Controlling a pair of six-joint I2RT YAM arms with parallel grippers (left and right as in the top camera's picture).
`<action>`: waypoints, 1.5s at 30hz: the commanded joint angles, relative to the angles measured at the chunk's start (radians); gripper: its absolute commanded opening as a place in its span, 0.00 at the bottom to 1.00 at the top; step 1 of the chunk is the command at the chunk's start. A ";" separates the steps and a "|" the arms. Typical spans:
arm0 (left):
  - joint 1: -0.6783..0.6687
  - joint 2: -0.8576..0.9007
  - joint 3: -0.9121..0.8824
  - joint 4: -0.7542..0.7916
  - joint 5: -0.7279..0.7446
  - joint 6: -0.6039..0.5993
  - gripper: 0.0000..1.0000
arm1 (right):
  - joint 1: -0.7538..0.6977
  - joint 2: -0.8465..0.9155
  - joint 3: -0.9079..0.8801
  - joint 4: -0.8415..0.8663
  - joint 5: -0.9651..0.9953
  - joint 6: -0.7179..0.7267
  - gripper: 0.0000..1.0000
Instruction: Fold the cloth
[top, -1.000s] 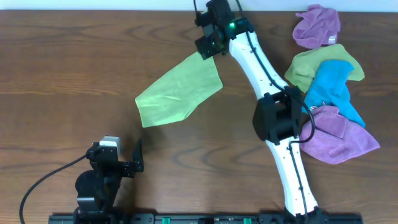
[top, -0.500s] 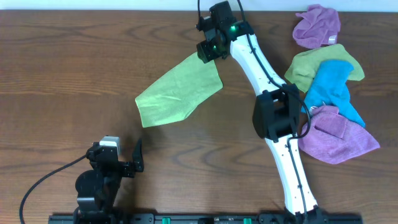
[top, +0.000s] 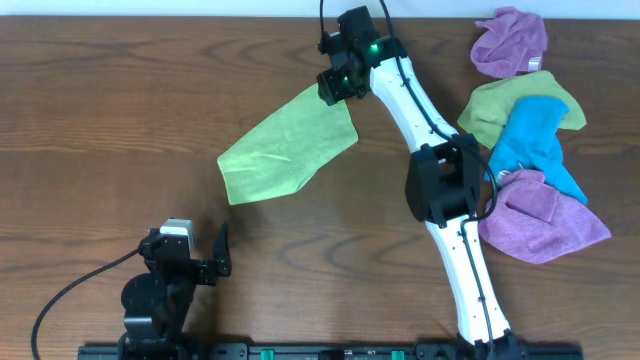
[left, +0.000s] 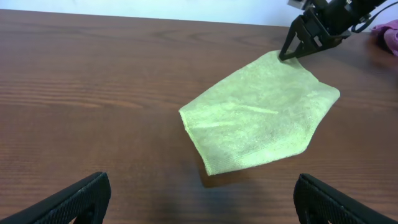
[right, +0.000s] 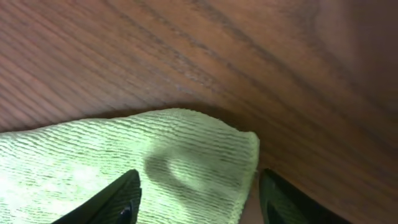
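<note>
The lime-green cloth lies in a slanted shape with five sides. My right gripper should pinch the tip of its far corner (right: 246, 143) and lift the cloth before folding it further.
The lime-green cloth (top: 285, 150) lies flat on the wooden table, folded over into a slanted, roughly five-sided shape; it also fills the middle of the left wrist view (left: 261, 118). My right gripper (top: 338, 85) hovers at its far right corner, open. In the right wrist view (right: 199, 199), one finger (right: 121, 199) is over the cloth (right: 124, 155) and the other over bare wood just past the corner. Nothing is pinched. My left gripper (top: 188, 252) rests near the front left, open wide (left: 202, 199), well short of the cloth's near edge.
At the right side lies a heap of other rags: a purple one (top: 510, 40) at the back, an olive-green one (top: 500, 105), a blue one (top: 535, 140) and a larger purple one (top: 545, 215). The right arm's white links (top: 420, 110) cross the table beside them.
My right gripper has moved lower at the cloth's far corner, jaws still apart. The cloth and the left arm have not moved.
</note>
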 joint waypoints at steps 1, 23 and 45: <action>-0.003 -0.006 -0.021 -0.003 0.003 0.017 0.95 | -0.013 0.019 0.004 -0.002 0.022 0.016 0.63; -0.003 -0.006 -0.021 -0.003 0.003 0.017 0.95 | -0.029 0.001 0.101 -0.002 -0.019 0.064 0.39; -0.003 -0.006 -0.021 -0.003 0.003 0.017 0.95 | -0.076 0.046 0.084 -0.013 -0.228 0.054 0.48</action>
